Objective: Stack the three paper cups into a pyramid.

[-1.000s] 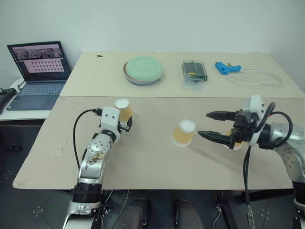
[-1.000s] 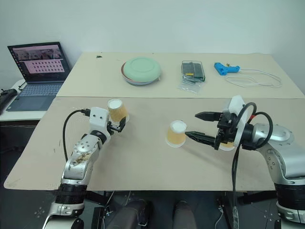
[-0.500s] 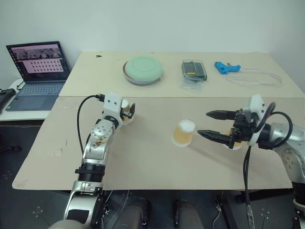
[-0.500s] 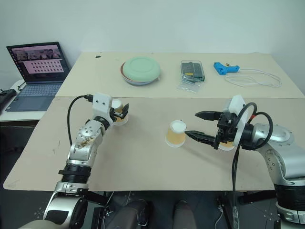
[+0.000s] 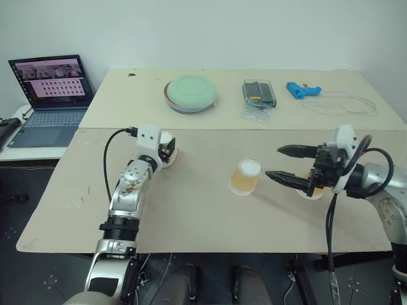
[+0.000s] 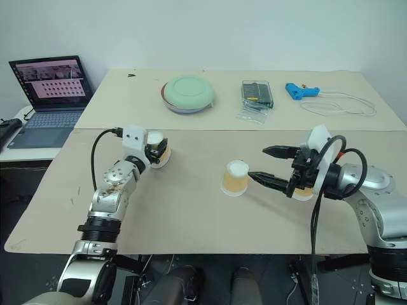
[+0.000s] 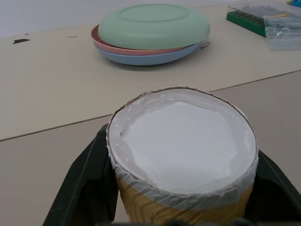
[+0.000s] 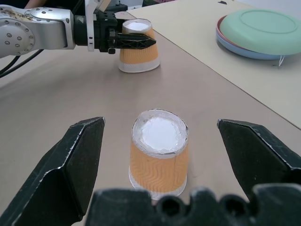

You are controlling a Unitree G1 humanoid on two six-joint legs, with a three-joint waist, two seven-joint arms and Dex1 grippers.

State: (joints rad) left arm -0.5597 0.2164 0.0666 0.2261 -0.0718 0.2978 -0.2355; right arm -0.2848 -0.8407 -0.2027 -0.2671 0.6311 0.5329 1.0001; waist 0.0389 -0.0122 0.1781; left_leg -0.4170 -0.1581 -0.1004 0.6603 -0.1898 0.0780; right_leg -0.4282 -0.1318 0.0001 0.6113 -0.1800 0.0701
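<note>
I will let go of the paper cup in my left gripper close beside the middle paper cup (image 5: 217, 184), on the side toward the laptop.
Three paper cups stand upside down on the tan table (image 5: 191, 210). The left paper cup (image 7: 181, 141) sits between my left gripper's fingers, which press on both its sides; my left gripper (image 5: 169, 150) is shut on it, level with the table. The middle paper cup (image 5: 245, 177) stands free, just left of my right gripper (image 5: 273, 162), whose fingers are wide open and point at it. In the right wrist view this cup (image 8: 160, 150) stands ahead between the two fingers, untouched. The third paper cup (image 5: 308, 193) is mostly hidden under my right hand.
On the far table half lie a stack of bowls with a pale-green one on top (image 5: 191, 93), a clear plastic box (image 5: 259, 94), and a blue tool (image 5: 303, 90) with a white cord (image 5: 340, 105). An open laptop (image 5: 52, 95) sits on a side table at the left.
My left gripper has moved forward around the left cup and its fingers have come together on it. My right gripper stays open in the same place.
</note>
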